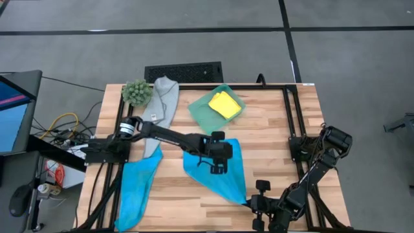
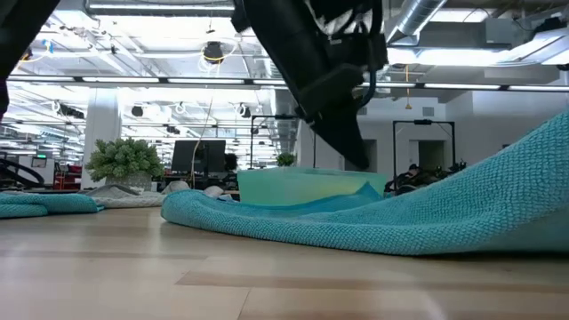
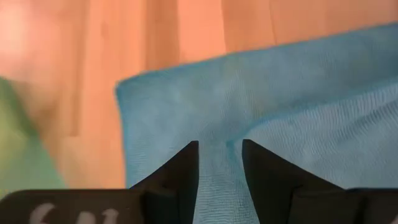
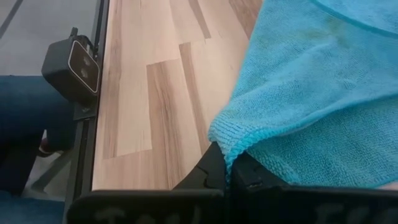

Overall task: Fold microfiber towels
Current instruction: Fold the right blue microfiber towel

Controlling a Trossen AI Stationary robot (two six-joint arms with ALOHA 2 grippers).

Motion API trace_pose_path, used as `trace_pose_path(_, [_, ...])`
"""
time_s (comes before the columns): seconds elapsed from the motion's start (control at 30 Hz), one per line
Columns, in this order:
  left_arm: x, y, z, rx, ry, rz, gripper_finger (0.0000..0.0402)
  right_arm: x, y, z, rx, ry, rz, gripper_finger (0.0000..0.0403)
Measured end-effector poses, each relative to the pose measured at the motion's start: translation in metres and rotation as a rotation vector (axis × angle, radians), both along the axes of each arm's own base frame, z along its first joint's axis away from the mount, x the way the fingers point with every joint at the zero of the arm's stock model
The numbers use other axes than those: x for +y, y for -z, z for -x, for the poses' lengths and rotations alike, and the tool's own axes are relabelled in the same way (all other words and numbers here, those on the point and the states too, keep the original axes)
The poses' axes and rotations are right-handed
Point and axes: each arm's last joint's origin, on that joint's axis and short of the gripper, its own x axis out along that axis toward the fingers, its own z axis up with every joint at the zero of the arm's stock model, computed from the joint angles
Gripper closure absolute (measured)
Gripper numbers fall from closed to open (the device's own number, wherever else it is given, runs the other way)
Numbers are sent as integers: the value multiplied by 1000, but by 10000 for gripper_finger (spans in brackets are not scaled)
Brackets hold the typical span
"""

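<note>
My left gripper needs to reach lower and pinch that corner (image 3: 232, 145), the hemmed corner of the sky-blue towel lying doubled over below its fingers, before it lifts the towel open.
A sky-blue towel (image 1: 217, 169) lies doubled over in the middle of the table. My left gripper (image 1: 217, 159) is over its folded-over corner, its fingers parted with nothing between them. My right gripper (image 1: 251, 202) is shut on the towel's near right corner. A second sky-blue towel (image 1: 139, 184) lies bunched at the near left. A grey towel (image 1: 165, 100) lies at the far left. A folded yellow towel (image 1: 224, 105) rests in the teal-green tray (image 1: 202, 111). My left gripper hovers open just above the folded-over hemmed corner of the blue towel, pointing down. The cloth around it lies on the table. My right gripper pinches the towel's hemmed corner (image 4: 225, 144) between its shut fingers. That corner is lifted, and the cloth slopes from it down to the table (image 2: 498, 191).
A fuzzy green plant ball (image 1: 136, 92) stands at the far left corner beside the grey towel. A black frame rail (image 1: 290, 116) runs along the table's right side. Bare wood (image 1: 272, 149) shows to the right of the blue towel.
</note>
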Motion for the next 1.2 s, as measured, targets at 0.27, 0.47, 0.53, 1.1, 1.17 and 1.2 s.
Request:
trace_pose_path(0.27, [8,6,-4,8,56,46,196,0,0,0,6,0,3,393])
trace_pose_path(0.47, [8,10,-4,28,75,91,157,0,0,0,6,0,2,394])
trace_pose_path(0.53, [8,16,-4,49,79,74,156,0,0,0,6,0,2,394])
trace_pose_path(1.1, [9,34,-9,67,158,116,231,0,1,3,18,4,3,394])
trace_pose_path(1.17, [9,34,-10,58,165,120,254,0,1,3,18,4,4,394])
trace_pose_path(1.2, [9,33,-11,45,170,122,265,0,1,3,17,5,2,393])
